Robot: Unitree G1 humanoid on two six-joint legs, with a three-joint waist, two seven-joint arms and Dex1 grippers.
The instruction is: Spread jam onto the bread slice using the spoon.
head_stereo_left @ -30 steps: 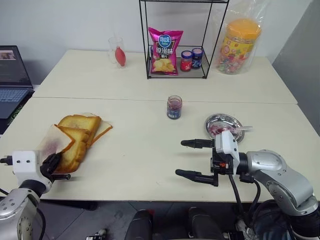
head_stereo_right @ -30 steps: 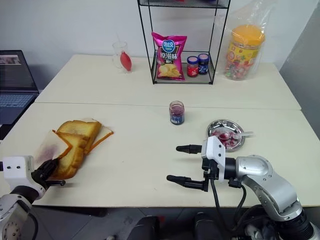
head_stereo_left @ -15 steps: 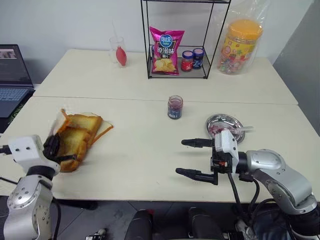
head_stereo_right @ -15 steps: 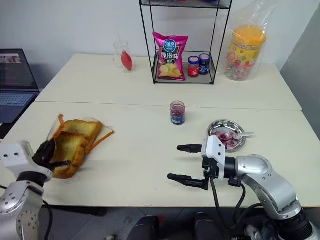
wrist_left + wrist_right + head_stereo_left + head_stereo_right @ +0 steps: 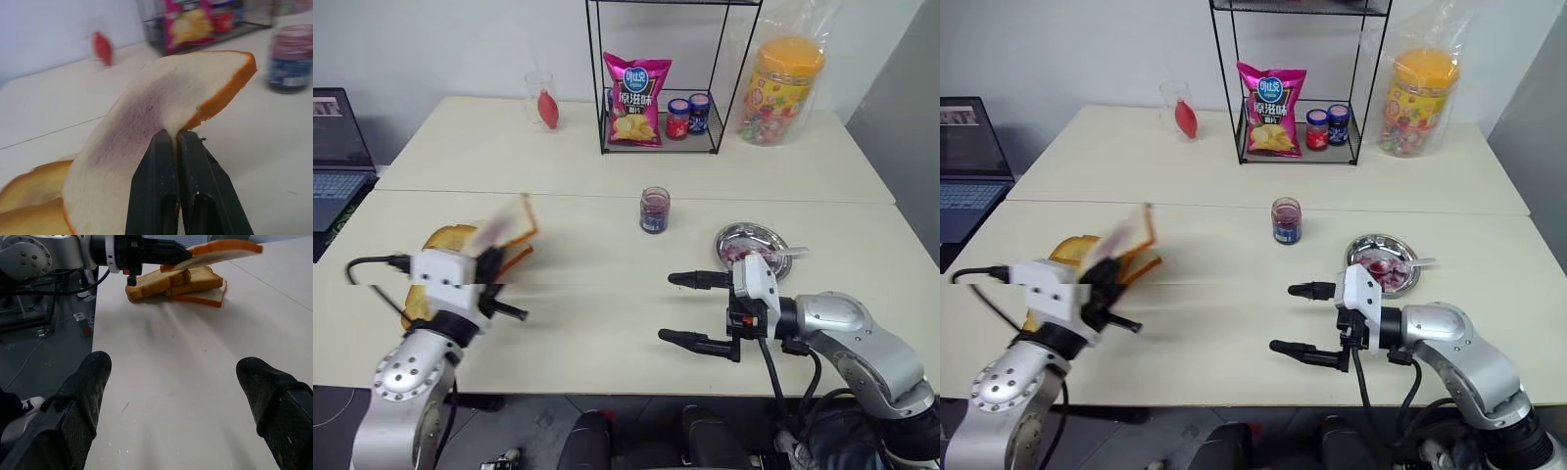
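Next, I let go of the bread slice with my left gripper, setting it on the bare table (image 5: 645, 284) just in front of the jam jar.
My left gripper (image 5: 175, 134) is shut on the lower edge of the bread slice (image 5: 146, 112), a thin pale slice with a tan crust and a purple smear. It holds the slice in the air, tilted up, at the left of the table (image 5: 512, 227). My right gripper (image 5: 683, 309) hovers open over the table's front right, pointing left, with nothing between its fingers. The jam (image 5: 654, 210) stands in its small glass jar at the table's middle. The spoon (image 5: 785, 255) lies on a small metal plate (image 5: 744, 238) behind my right gripper.
A stack of toasted slices (image 5: 440, 241) lies under and behind the lifted slice. At the back stands a wire rack (image 5: 720, 88) with a chips bag (image 5: 636, 86) and two lidded jars (image 5: 688, 116). A bagged candy tub (image 5: 783, 88), a glass (image 5: 541, 98) and a laptop (image 5: 333, 147) are nearby.
My left gripper has lifted the bread slice off the stack and swung it up and to the right. The right gripper has stayed where it was, open.
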